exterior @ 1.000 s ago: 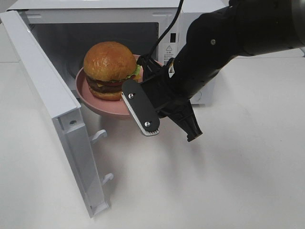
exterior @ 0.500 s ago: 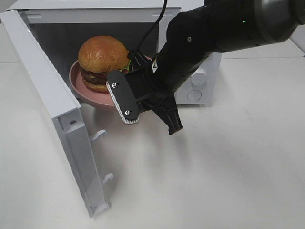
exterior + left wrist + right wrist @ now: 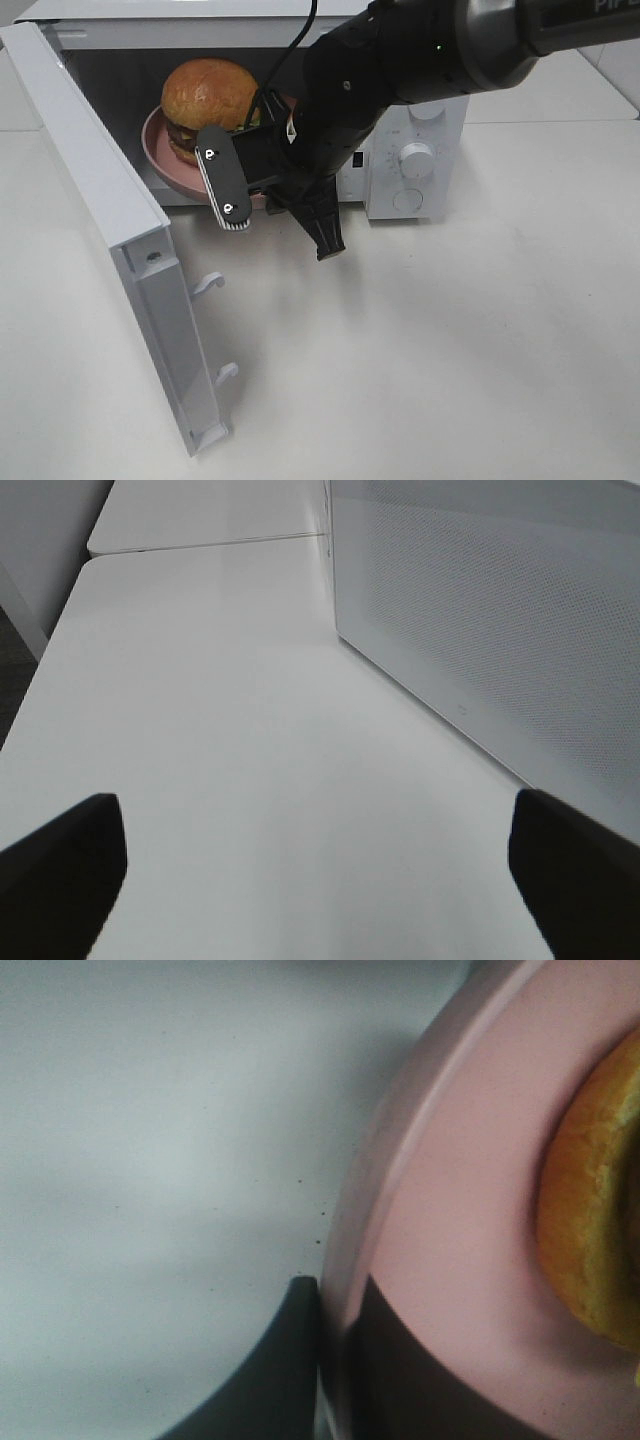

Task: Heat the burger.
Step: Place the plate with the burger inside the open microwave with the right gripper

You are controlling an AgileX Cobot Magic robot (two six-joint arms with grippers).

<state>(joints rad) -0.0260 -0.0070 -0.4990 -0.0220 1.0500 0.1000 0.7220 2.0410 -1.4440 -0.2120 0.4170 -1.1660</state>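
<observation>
The robot's right gripper will set the pink plate with the burger, now partly inside the microwave, down on the microwave's bottom, just behind its front edge (image 3: 250,113).
The burger (image 3: 208,90), with its domed golden-tan bun, rides on a pink plate (image 3: 160,155) that is partly inside the open microwave (image 3: 410,160). My right gripper (image 3: 257,196) is shut on the plate's near rim. The right wrist view shows its fingers (image 3: 300,1360) pinching the plate's pink edge (image 3: 400,1210), with the bun (image 3: 595,1230) at the side. My left gripper (image 3: 320,880) stands open over bare table and holds nothing. Only its dark fingertips (image 3: 60,870) show, and it does not appear in the high view.
The microwave door (image 3: 90,190) swings wide open to the left, its latch hooks facing the table. Its control knobs (image 3: 415,160) are on the right of the cavity. In the left wrist view a perforated white panel (image 3: 500,630) rises close beside the left gripper.
My right arm has carried the plate and burger back and to the left, from just outside the microwave's opening to partly inside the cavity. The left gripper has not changed.
</observation>
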